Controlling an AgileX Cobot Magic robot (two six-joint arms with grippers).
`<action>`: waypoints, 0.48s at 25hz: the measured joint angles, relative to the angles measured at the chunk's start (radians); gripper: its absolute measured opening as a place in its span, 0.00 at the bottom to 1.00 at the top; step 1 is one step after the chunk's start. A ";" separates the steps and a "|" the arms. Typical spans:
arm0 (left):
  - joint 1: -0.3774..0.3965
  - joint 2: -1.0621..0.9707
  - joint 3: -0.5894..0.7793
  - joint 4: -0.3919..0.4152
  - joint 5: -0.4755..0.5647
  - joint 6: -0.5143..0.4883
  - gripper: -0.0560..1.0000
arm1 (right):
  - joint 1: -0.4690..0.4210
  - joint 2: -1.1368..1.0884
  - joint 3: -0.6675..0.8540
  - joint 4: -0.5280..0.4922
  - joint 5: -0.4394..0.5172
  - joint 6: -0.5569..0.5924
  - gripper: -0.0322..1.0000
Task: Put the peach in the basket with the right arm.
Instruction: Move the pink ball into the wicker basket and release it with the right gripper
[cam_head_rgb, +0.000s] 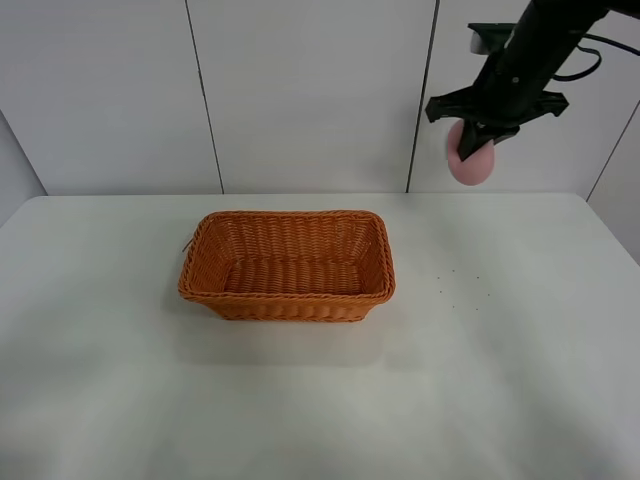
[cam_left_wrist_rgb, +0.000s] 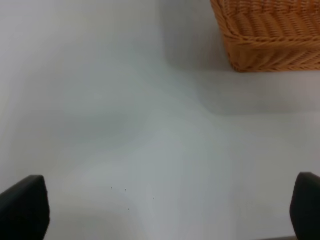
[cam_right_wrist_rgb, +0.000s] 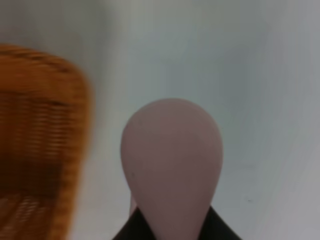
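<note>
My right gripper will let go of the pink peach on the middle of the basket's bottom (cam_head_rgb: 291, 276), near its near side.
High above the table's far right, my right gripper (cam_head_rgb: 478, 143) is shut on the pink peach (cam_head_rgb: 470, 164), which hangs below the black right arm (cam_head_rgb: 525, 60). In the right wrist view the peach (cam_right_wrist_rgb: 172, 162) fills the middle, held between the dark fingers, with the basket (cam_right_wrist_rgb: 37, 145) off to one side and lower. The orange-brown wicker basket (cam_head_rgb: 288, 297) stands empty at the table's centre, to the left of and below the peach. My left gripper (cam_left_wrist_rgb: 165, 210) is open over bare table, its two fingertips (cam_left_wrist_rgb: 22, 205) wide apart, near one corner of the basket (cam_left_wrist_rgb: 270, 37).
The white table (cam_head_rgb: 500, 380) runs wide around the basket. A white panelled wall (cam_head_rgb: 300, 90) stands right behind the table's far edge, close behind the raised right arm.
</note>
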 joint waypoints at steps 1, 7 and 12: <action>0.000 0.000 0.000 0.000 0.000 0.000 0.99 | 0.032 0.000 -0.004 0.000 0.000 0.000 0.04; 0.000 0.000 0.000 0.000 0.000 0.000 0.99 | 0.250 0.028 -0.009 0.003 -0.046 0.000 0.04; 0.000 0.000 0.000 0.000 0.000 0.000 0.99 | 0.356 0.154 -0.012 0.004 -0.199 -0.002 0.04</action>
